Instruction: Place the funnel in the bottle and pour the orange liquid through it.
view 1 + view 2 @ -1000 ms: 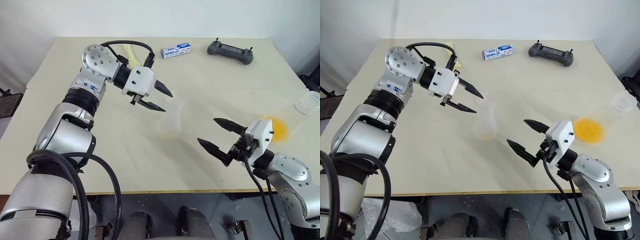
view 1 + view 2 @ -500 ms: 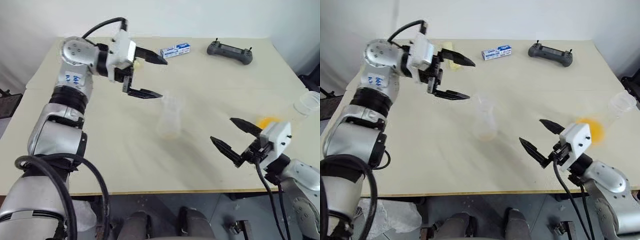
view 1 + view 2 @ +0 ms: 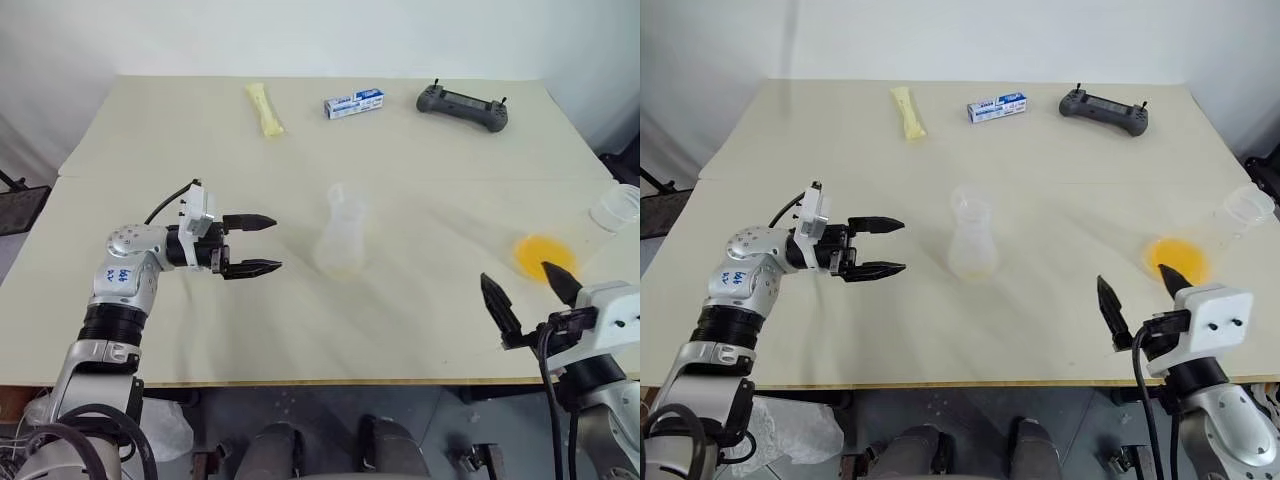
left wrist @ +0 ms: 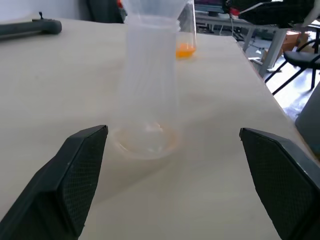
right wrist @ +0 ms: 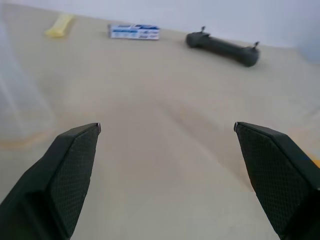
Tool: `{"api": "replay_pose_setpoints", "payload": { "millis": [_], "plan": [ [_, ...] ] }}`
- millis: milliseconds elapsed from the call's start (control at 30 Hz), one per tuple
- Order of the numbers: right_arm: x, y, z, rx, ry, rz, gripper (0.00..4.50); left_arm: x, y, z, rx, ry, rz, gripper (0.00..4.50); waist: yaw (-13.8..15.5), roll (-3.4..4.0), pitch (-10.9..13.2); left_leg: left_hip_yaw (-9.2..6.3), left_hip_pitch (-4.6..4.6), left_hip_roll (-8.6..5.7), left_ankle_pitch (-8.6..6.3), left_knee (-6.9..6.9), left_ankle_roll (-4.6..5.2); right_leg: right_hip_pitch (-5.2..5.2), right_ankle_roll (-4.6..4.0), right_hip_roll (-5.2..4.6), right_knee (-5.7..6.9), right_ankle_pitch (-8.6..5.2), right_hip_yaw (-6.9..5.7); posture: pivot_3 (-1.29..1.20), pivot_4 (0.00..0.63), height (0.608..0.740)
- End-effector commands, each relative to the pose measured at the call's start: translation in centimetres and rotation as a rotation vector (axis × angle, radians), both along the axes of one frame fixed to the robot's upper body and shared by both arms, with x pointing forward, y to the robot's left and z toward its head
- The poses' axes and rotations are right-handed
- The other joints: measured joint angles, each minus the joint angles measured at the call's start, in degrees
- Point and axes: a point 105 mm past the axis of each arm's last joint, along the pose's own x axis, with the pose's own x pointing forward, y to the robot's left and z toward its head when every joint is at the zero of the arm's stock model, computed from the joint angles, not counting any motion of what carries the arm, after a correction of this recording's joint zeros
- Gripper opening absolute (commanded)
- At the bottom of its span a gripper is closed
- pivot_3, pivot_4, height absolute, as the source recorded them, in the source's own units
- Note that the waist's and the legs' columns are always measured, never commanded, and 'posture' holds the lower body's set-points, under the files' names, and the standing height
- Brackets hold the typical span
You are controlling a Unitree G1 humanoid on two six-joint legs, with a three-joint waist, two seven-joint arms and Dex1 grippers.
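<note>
I need to next close my right gripper on the neck of the clear vessel (image 3: pixel 593 226) holding orange liquid, just below the vessel's opening.
The clear bottle (image 3: pixel 340 240) stands upright in the middle of the table, and the small clear funnel (image 3: pixel 343 195) sits in its neck. The left wrist view shows the bottle (image 4: pixel 150 90) with the funnel (image 4: pixel 155 10) on top. My left gripper (image 3: pixel 276 243) hovers level, to the left of the bottle and apart from it. It points at the bottle, open and empty. The orange liquid (image 3: pixel 545 255) pools in the bottom of a clear vessel at the right. Open and empty, my right gripper (image 3: pixel 518 275) hangs near the table's front right edge, just in front of the orange liquid.
The clear vessel's mouth is at the table's right edge, beyond the orange liquid. Along the far side lie a yellow packet (image 3: pixel 264 108), a blue and white box (image 3: pixel 353 102) and a black controller (image 3: pixel 462 104).
My left gripper was at the bottle's mouth; it has opened wide and swung left and down, away from the bottle. My right gripper has drawn back to the right, toward the table's front edge.
</note>
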Motion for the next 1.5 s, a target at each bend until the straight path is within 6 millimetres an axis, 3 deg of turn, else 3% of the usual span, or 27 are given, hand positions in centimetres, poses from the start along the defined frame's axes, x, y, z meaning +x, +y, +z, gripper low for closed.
{"api": "replay_pose_setpoints", "payload": {
  "millis": [33, 200, 433, 600, 833, 1067, 1500],
  "plan": [
    [-0.4, -2.4, 1.6, -0.034, -0.068, -0.139, 4.5, -0.7, 0.0, 0.0, -0.038, -0.035, -0.035, 4.49, -0.23, 0.04, -0.03, 0.03, 0.04, 0.0, 0.0, -0.04, 0.0, -0.01, 0.0, 0.01, 0.01, 0.0, 0.01, 0.0, 0.15, 0.74],
    [0.4, -5.3, 1.9, -0.031, -0.083, -0.25, 4.5, -1.6, -0.9, -1.4, -0.028, -0.027, -0.13, 4.49, -0.42, 0.05, -0.03, 0.15, 0.09, 0.02, 0.0, -0.15, -0.01, -0.04, 0.0, 0.07, 0.0, 0.0, 0.0, 0.0, 0.15, 0.74],
    [2.9, -7.7, 2.1, 0.004, -0.083, -0.25, 4.5, -1.9, -2.0, -1.7, -0.057, -0.033, -0.175, 4.49, -0.48, 0.06, -0.03, 0.29, 0.1, 0.03, 0.0, -0.15, 0.0, -0.05, 0.0, 0.05, -0.04, 0.0, 0.05, 0.0, 0.15, 0.74],
    [6.0, -9.4, 3.1, 0.014, -0.091, -0.218, 4.5, -1.3, -2.4, -1.6, -0.079, -0.037, -0.134, 4.49, -0.52, 0.07, -0.03, 0.34, 0.1, 0.03, 0.01, -0.16, 0.02, -0.08, 0.0, 0.03, -0.02, 0.0, 0.07, 0.0, 0.15, 0.74],
    [6.9, -10.7, 3.6, 0.005, -0.086, -0.212, 4.5, -0.5, -2.1, -1.0, -0.105, -0.047, -0.034, 4.49, -0.5, 0.06, -0.03, 0.24, 0.06, 0.03, 0.02, -0.18, 0.03, -0.08, 0.02, -0.01, -0.02, 0.01, 0.0, 0.0, 0.15, 0.74],
    [6.3, -9.6, 4.8, 0.002, -0.117, -0.198, 4.5, -1.0, -2.0, -1.0, -0.111, -0.06, -0.018, 4.49, -0.45, 0.07, -0.03, 0.26, 0.04, 0.06, 0.02, -0.16, 0.03, -0.1, 0.02, -0.01, -0.02, 0.01, 0.01, 0.0, 0.15, 0.74],
    [4.1, -6.7, 5.1, 0.047, -0.159, -0.201, 4.5, -0.6, -2.3, -0.8, -0.122, -0.066, -0.012, 4.49, -0.4, 0.07, -0.03, 0.25, 0.04, 0.04, 0.02, -0.16, 0.02, -0.09, 0.02, 0.0, -0.03, 0.01, 0.01, 0.0, 0.15, 0.74]
  ]
}}
